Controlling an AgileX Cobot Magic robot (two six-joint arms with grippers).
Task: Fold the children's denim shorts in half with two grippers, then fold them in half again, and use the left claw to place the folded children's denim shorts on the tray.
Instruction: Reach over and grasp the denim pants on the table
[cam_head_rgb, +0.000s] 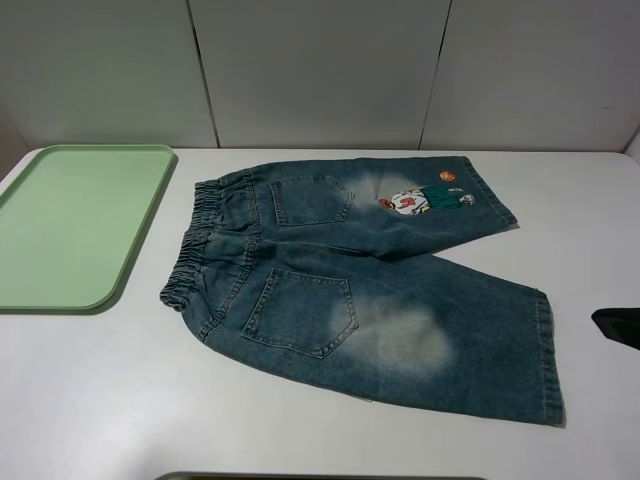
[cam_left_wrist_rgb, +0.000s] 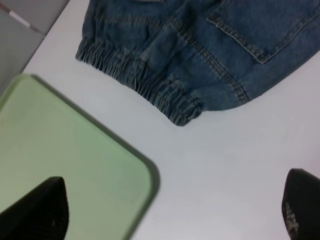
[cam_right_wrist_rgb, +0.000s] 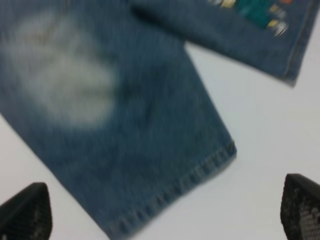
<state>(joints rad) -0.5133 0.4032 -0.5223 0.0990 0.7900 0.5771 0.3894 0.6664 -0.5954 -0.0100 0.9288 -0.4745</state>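
The children's denim shorts are to be grabbed next by my right gripper at the near leg's outer edge (cam_head_rgb: 522, 418) (cam_right_wrist_rgb: 84, 204), close to that leg's hem corner.
The children's denim shorts (cam_head_rgb: 370, 290) lie spread flat on the white table, back side up, elastic waistband toward the tray and both legs pointing right. The far leg carries the cartoon-figure patch (cam_head_rgb: 425, 198). The pale green tray (cam_head_rgb: 75, 225) lies at the far left, with nothing on it. My left claw (cam_left_wrist_rgb: 170, 205) is open and holds nothing; it hovers over the tray's corner (cam_left_wrist_rgb: 142, 172) and the table near the waistband (cam_left_wrist_rgb: 150, 85). My right gripper (cam_right_wrist_rgb: 162, 207) is open and holds nothing, above the near leg's hem (cam_right_wrist_rgb: 190, 175). Only its dark tip (cam_head_rgb: 618, 325) shows in the high view.
The white table (cam_head_rgb: 110, 400) ends at a grey panelled wall (cam_head_rgb: 320, 70) at the back. A dark edge (cam_head_rgb: 300, 477) shows at the bottom of the high view.
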